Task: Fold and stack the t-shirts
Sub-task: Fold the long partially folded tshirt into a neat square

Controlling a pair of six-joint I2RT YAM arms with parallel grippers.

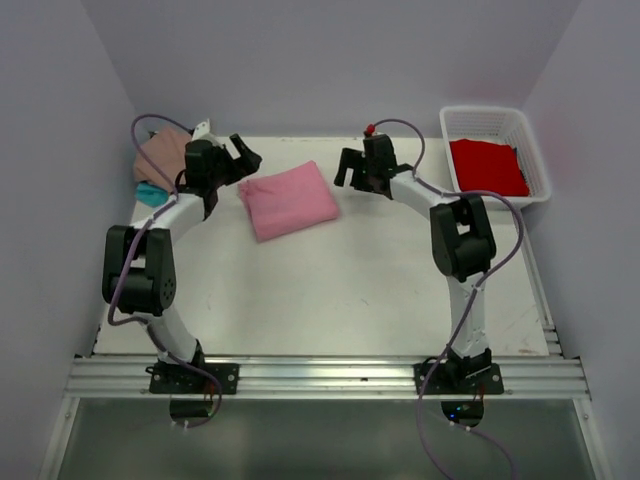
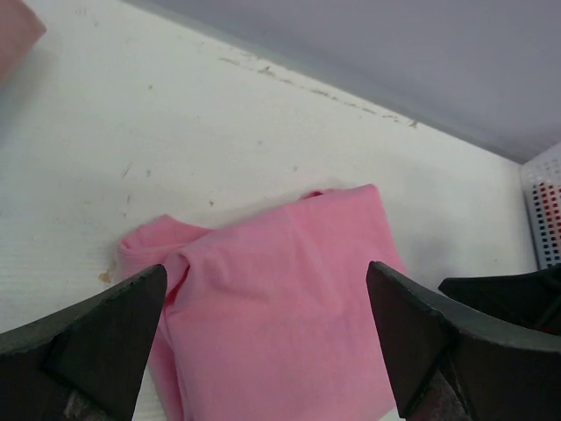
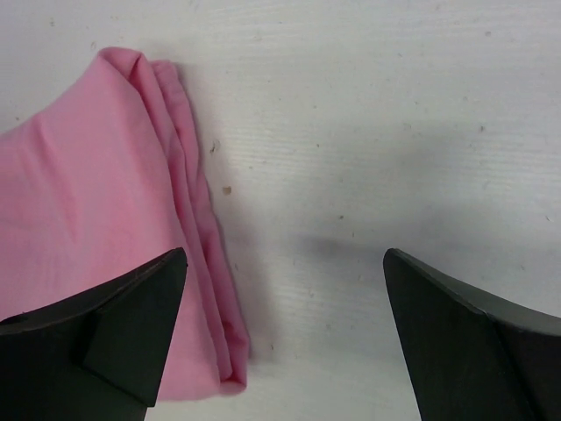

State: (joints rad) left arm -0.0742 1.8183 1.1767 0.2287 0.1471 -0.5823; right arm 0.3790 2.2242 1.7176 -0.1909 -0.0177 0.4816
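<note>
The pink t-shirt's edge (image 1: 329, 191) (image 3: 206, 254) faces the white basket. My right gripper should go there next and close around the middle of that edge.
A bright pink t-shirt (image 1: 288, 199) lies folded into a thick rectangle at the back middle of the table. It also shows in the left wrist view (image 2: 280, 316) and the right wrist view (image 3: 96, 228). My left gripper (image 1: 243, 158) hovers open and empty at its left end. My right gripper (image 1: 352, 166) hovers open and empty just off its right edge. A dusty tan-pink shirt (image 1: 162, 152) sits on a teal shirt (image 1: 151, 192) at the far left. A red shirt (image 1: 487, 165) lies in the white basket (image 1: 528, 136).
The white lattice basket stands at the back right corner; its wall shows in the left wrist view (image 2: 545, 206). The lilac back wall (image 1: 330, 60) rises just behind the table. The white tabletop (image 1: 340, 290) stretches toward the arm bases.
</note>
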